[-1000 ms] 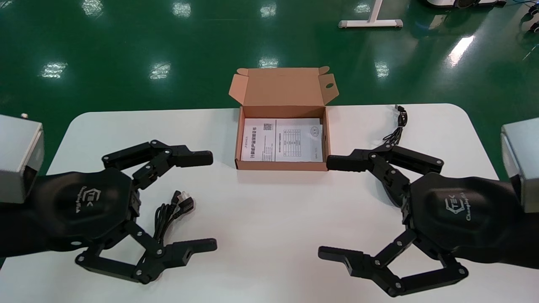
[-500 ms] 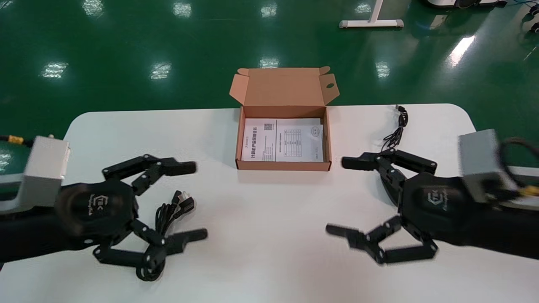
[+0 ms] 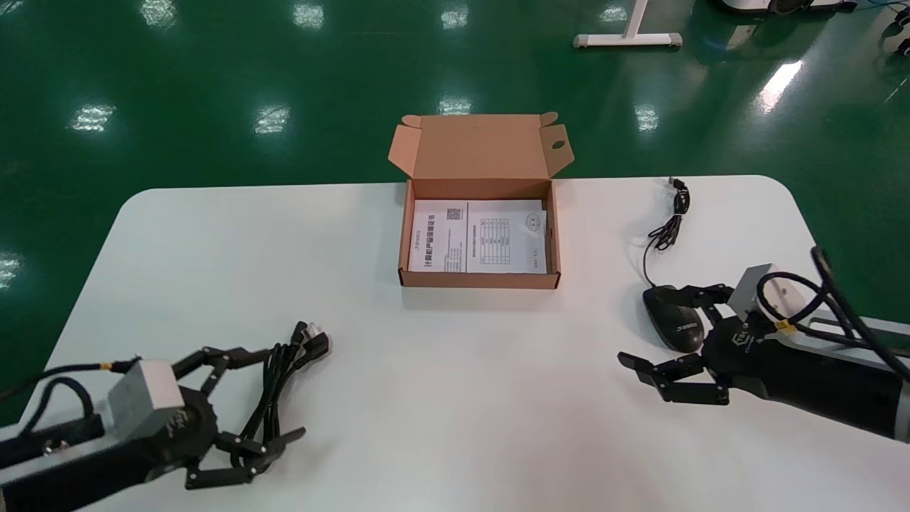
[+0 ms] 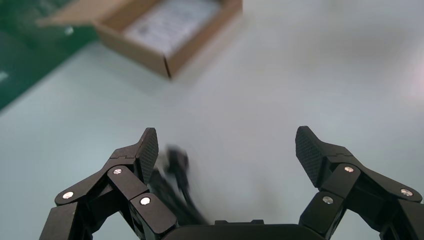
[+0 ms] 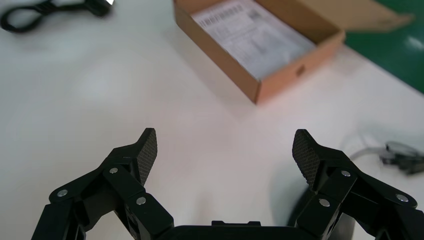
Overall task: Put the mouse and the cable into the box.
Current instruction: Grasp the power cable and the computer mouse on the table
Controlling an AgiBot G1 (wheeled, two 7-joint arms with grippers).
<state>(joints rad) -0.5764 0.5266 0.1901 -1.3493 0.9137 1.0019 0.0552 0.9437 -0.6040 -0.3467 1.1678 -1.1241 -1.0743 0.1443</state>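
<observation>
My right gripper is to close across the mouse's middle [image 3: 671,316] next, with one finger on each long side of the black mouse.
An open cardboard box [image 3: 556,242] with a printed sheet inside stands at the table's middle back. The black mouse [image 3: 672,327] lies at the right, and its cord [image 3: 667,231] runs back toward the far edge. My right gripper [image 3: 652,324] is open and low beside the mouse, one finger behind it and one in front. In the right wrist view only the mouse's dark edge [image 5: 299,212] shows, beside one finger. A bundled black cable [image 3: 281,370] lies at the front left. My open left gripper [image 3: 284,391] straddles it, and the cable [image 4: 176,167] lies close to one finger.
The white table [image 3: 455,370] has rounded corners, with green floor beyond its far edge. The box's lid flap [image 3: 480,146] stands up at the back. The box [image 5: 260,45] and the cable bundle [image 5: 50,7] both appear in the right wrist view.
Both arms have dropped toward the table and moved apart, toward its left and right sides. The mouse, earlier hidden behind the right gripper, now shows. Both grippers stay open.
</observation>
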